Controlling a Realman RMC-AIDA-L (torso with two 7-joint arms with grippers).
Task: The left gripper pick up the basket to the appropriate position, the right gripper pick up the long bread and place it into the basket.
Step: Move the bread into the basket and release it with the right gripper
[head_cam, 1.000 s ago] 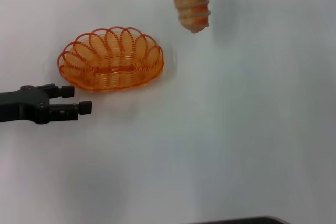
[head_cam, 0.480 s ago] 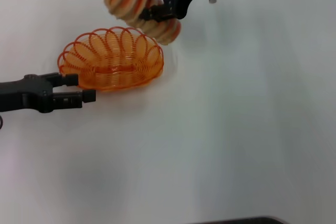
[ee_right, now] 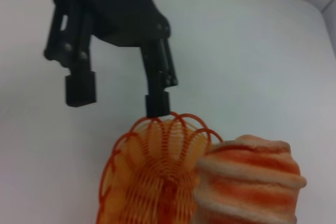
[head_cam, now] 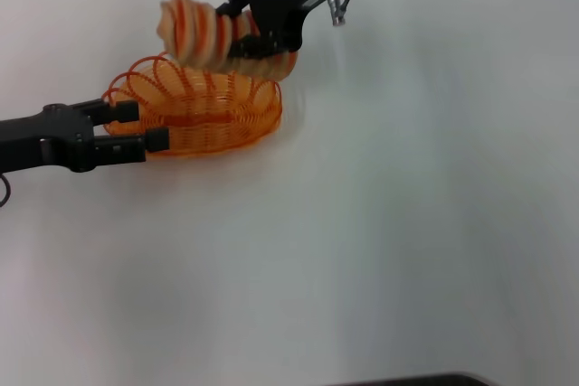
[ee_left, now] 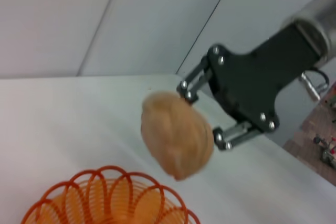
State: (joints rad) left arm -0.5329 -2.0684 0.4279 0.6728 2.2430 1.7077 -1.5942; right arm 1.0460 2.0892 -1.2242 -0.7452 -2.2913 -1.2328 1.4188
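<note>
The robot's right gripper needs to release the long bread lengthwise in the basket, nearer the basket's end [head_cam: 179, 112] [ee_right: 169, 202] by the left gripper.
The orange wire basket [head_cam: 194, 113] rests on the white table, left of centre. My left gripper [head_cam: 140, 127] is open at the basket's left end, and its fingertips are above the rim. My right gripper [head_cam: 257, 39] is shut on the long bread [head_cam: 201, 35], a tan loaf with orange-red stripes, and holds it tilted just above the basket's far rim. The left wrist view shows the bread [ee_left: 176, 140] end-on in the right gripper [ee_left: 202, 115] above the basket [ee_left: 110, 198]. The right wrist view shows the bread [ee_right: 247, 182], the basket [ee_right: 152, 182] and the left gripper [ee_right: 118, 98].
The white table [head_cam: 407, 223] stretches out to the right of and in front of the basket. A dark edge [head_cam: 416, 379] shows at the bottom of the head view. A pale wall [ee_left: 157, 19] stands behind the table.
My right gripper has carried the bread left and down, from the back, a little right of the basket, to just over the basket. My left gripper has moved in to the basket's left end.
</note>
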